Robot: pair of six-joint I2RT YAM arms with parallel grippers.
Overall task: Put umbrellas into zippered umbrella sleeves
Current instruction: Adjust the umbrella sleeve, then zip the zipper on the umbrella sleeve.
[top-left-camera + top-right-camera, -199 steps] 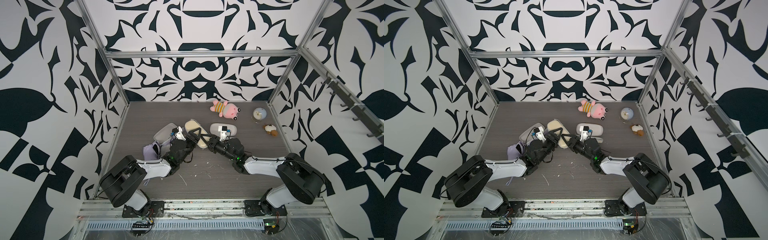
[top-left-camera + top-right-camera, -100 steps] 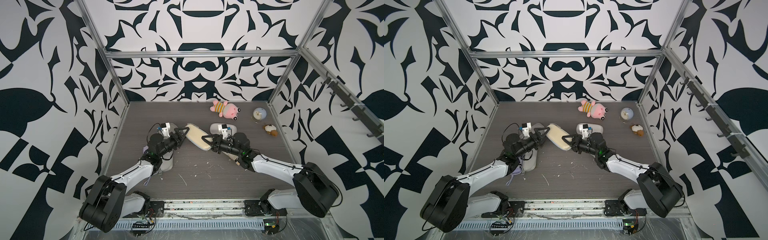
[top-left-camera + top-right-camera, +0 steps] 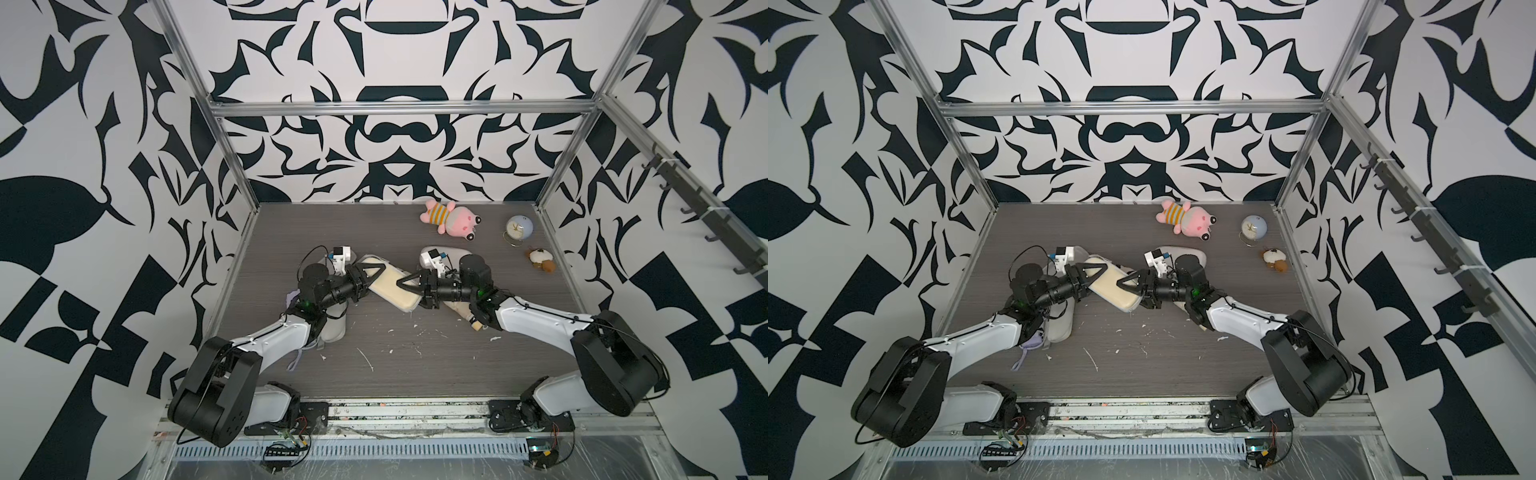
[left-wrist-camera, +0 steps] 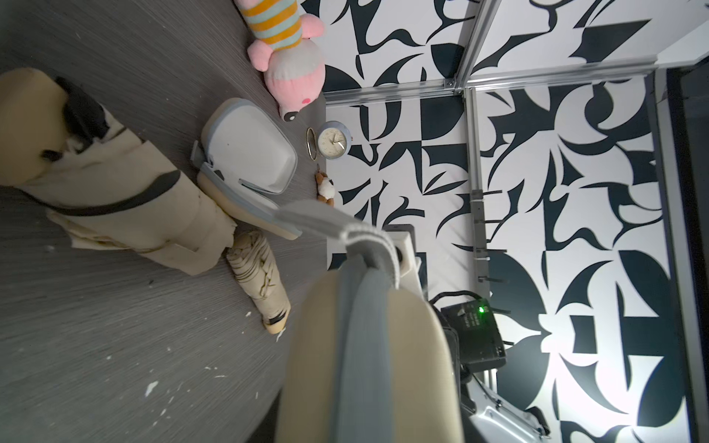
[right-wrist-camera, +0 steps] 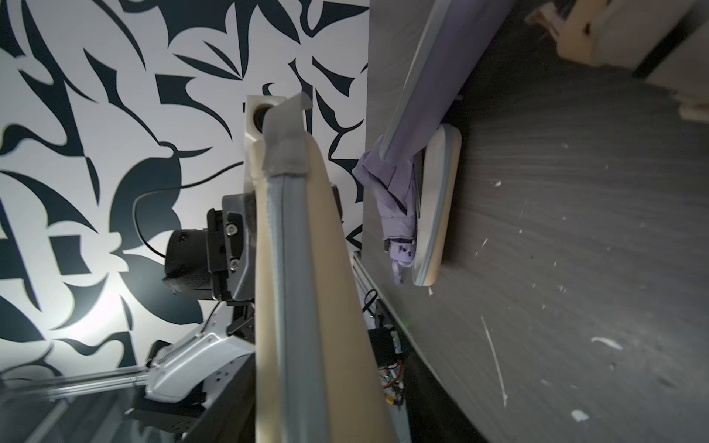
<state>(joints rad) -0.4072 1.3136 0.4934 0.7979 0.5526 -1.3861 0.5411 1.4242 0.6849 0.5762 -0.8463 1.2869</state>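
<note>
The robot's grippers hold opposite ends of the beige sleeve (image 3: 375,288), so its right gripper should let go and take the zip pull next, while the left hand keeps hold of the sleeve.
A closed beige zippered umbrella sleeve (image 3: 390,287) (image 3: 1111,289) hangs aslant above the table between both arms. My left gripper (image 3: 371,277) is shut on its left end. My right gripper (image 3: 409,287) straddles the right end; how firmly it grips does not show. Both wrist views show this sleeve (image 4: 368,345) (image 5: 303,287) edge-on with its grey zip, hiding the fingers. One cream umbrella (image 4: 261,284) (image 3: 461,313) lies under the right arm, and a larger cream one (image 4: 115,191) lies beside it. A lavender umbrella (image 5: 395,199) rests by a lavender sleeve (image 5: 441,69).
An open sleeve (image 4: 249,153) (image 3: 451,253) with pale lining lies behind the right wrist. Another sleeve (image 3: 334,328) (image 5: 437,207) lies under the left arm. A pink plush toy (image 3: 451,218), a small clock (image 3: 518,228) and a little brown toy (image 3: 540,259) sit at the back right. White scraps dot the floor.
The beige sleeve has been lifted off the pile. My left gripper, open beside it half a second ago, has closed on its left end.
</note>
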